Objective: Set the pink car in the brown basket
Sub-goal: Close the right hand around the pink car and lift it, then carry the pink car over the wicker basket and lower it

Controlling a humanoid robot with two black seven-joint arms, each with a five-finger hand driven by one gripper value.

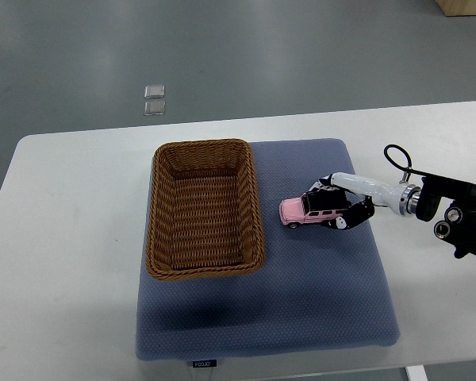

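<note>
Next, I set the pink car, still on the blue mat beside the basket, down with my right gripper in the brown basket's far half (201, 190), near its middle.
A small pink car (296, 210) sits on the blue mat (317, 286), just right of the brown wicker basket (161, 208). My right hand (337, 208) comes in from the right edge, and its fingers wrap the rear half of the car, thumb on the near side, other fingers on the far side. The car's front points toward the basket. The basket is rectangular and holds nothing. Only a dark bit of the left arm shows, at the left edge.
The mat lies on a white table (63, 238). Two small clear squares (154, 100) lie on the grey floor beyond the table. A wooden box corner (464, 6) shows at top right.
</note>
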